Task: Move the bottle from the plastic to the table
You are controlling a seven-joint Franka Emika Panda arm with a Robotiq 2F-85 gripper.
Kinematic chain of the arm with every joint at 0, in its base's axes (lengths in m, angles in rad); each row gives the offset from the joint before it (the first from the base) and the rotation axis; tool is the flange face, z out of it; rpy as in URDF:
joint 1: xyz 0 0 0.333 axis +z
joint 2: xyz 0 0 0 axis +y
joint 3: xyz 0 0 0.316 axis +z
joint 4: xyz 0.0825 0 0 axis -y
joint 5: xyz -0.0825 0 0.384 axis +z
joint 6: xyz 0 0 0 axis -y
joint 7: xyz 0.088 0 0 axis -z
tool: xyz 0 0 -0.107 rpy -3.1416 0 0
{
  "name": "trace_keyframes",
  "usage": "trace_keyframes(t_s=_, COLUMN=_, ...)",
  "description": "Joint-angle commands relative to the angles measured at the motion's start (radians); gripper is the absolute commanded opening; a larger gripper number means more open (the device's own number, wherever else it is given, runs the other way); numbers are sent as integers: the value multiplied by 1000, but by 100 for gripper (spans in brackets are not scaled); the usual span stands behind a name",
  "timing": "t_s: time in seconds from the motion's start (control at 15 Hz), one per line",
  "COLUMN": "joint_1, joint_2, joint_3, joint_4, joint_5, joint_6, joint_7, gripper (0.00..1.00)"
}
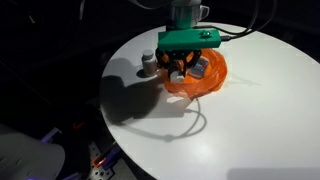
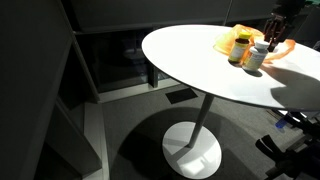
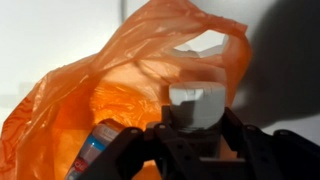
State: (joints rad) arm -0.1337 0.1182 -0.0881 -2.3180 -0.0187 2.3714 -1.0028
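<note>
I will set the white-capped bottle down and let go of it on the white table (image 1: 146,59), beside the small grey-capped bottle. The white-capped bottle is now held in my gripper above the plastic.
An orange plastic bag (image 1: 205,78) lies crumpled on the round white table (image 1: 250,120); it also shows in the wrist view (image 3: 120,95). My gripper (image 1: 187,66), with a green mount, reaches down into the bag. In the wrist view my gripper's (image 3: 197,128) dark fingers close on both sides of a white-capped bottle (image 3: 197,100) standing upright against the plastic. A second bottle with a blue label (image 3: 95,150) lies in the bag to the left of my fingers. In an exterior view the gripper (image 2: 280,22) hangs over the bag (image 2: 232,40).
A small grey-capped bottle (image 1: 148,63) stands on the table just beside the bag. In an exterior view two bottles (image 2: 240,50) (image 2: 258,56) stand by the bag. The table rests on one pedestal (image 2: 195,140), with dark surroundings.
</note>
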Motion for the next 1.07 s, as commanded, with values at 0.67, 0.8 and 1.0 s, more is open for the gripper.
trace_keyframes(t_s=0.67, joint_1=53, joint_2=-354, joint_3=-1, joint_4=-172, joint_5=-71, joint_6=-225, joint_7=185, gripper=26)
trace_keyframes(t_s=0.8, joint_1=79, joint_2=-388, joint_3=4, joint_4=-187, joint_5=-65, joint_6=-232, joint_7=172, gripper=26)
trace_keyframes(t_s=1.0, joint_1=120, joint_2=-422, joint_3=7, joint_4=-186, joint_5=-54, joint_6=-269, joint_7=162, gripper=26)
